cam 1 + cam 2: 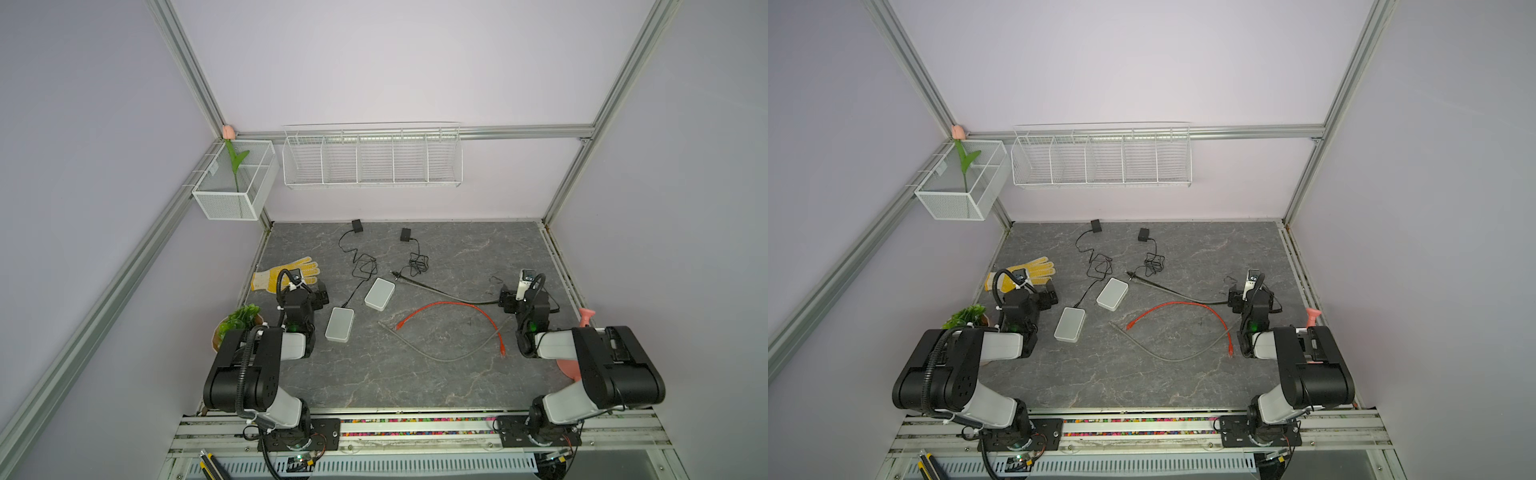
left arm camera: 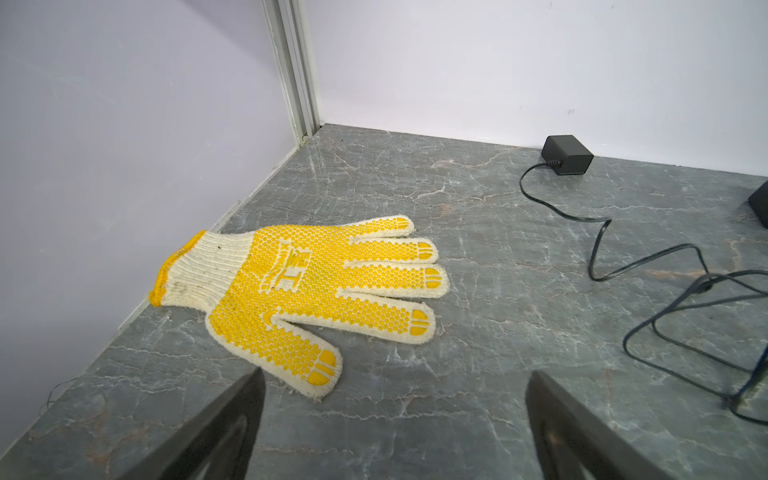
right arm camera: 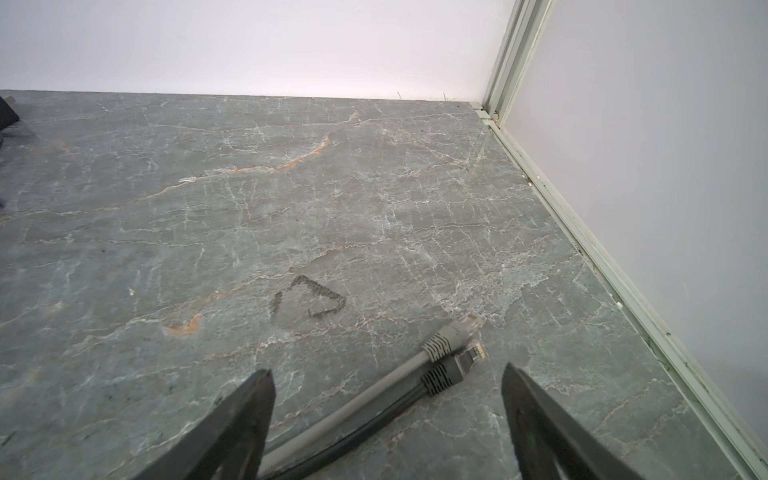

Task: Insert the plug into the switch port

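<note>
Next, I will grab the black power adapter's lead near its loose end [image 1: 351,296] with my left gripper, just behind the nearer white switch box.
Two white switch boxes [image 1: 379,294] [image 1: 340,324] lie left of centre on the grey table; their ports do not show. A grey plug [image 3: 455,332] and a black plug [image 3: 457,365] lie side by side on the table, between the spread fingers of my right gripper [image 3: 386,372], which is open and touches neither. In both top views that gripper [image 1: 509,301] [image 1: 1237,300] sits at the right, over the end of the black cable [image 1: 440,289]. My left gripper [image 2: 397,374] [image 1: 318,295] is open and empty, near the glove.
A red cable [image 1: 453,305] and a grey cable [image 1: 449,355] curve across the middle. Two black power adapters [image 1: 356,225] [image 1: 405,235] with coiled leads sit at the back. A yellow glove [image 2: 307,291], a small plant [image 1: 241,320] and a pink object [image 1: 586,318] lie by the side walls.
</note>
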### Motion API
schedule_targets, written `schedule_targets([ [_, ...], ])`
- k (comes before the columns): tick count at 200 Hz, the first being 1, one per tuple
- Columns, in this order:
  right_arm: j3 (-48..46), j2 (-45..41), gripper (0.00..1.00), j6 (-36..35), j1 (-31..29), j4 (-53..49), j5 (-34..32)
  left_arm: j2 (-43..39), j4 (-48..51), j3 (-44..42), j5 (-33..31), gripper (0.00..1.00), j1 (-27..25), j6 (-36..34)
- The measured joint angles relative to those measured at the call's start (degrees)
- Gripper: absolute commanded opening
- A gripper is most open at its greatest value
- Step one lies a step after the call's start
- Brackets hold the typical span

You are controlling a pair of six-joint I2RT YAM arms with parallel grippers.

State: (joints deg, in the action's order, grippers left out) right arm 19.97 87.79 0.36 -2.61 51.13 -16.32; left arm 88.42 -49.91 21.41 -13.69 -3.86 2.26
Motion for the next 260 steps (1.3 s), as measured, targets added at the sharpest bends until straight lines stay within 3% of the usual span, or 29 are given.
schedule_targets([
  [143,0.02,0.0,0.89,0.0,0.0,0.2,0.0,0.0,-0.02,0.02,-0.02,0.99,0.0,0.0],
  [170,0.02,-1.2,0.89,-1.05,-0.83,-0.57,-1.57,-0.9,0.5,0.02,-3.8,1.0,-0.72,-0.02],
  [198,2.27,-14.08,0.88,-6.6,-9.38,-11.47,-4.46,-7.5,8.0,2.12,-8.41,0.99,-4.48,-1.77],
  [224,12.63,-26.95,0.89,-9.49,-15.8,-25.24,-1.42,-15.74,18.25,8.22,-9.94,0.98,-8.0,-1.01],
  [246,25.2,-30.12,0.92,1.79,-15.91,-40.54,1.18,-22.82,27.19,12.41,-8.96,0.98,-8.33,3.39],
  [260,30.84,-28.39,0.96,7.74,-14.91,-48.19,6.27,-26.08,33.9,15.19,-8.07,0.98,-8.48,7.43],
])
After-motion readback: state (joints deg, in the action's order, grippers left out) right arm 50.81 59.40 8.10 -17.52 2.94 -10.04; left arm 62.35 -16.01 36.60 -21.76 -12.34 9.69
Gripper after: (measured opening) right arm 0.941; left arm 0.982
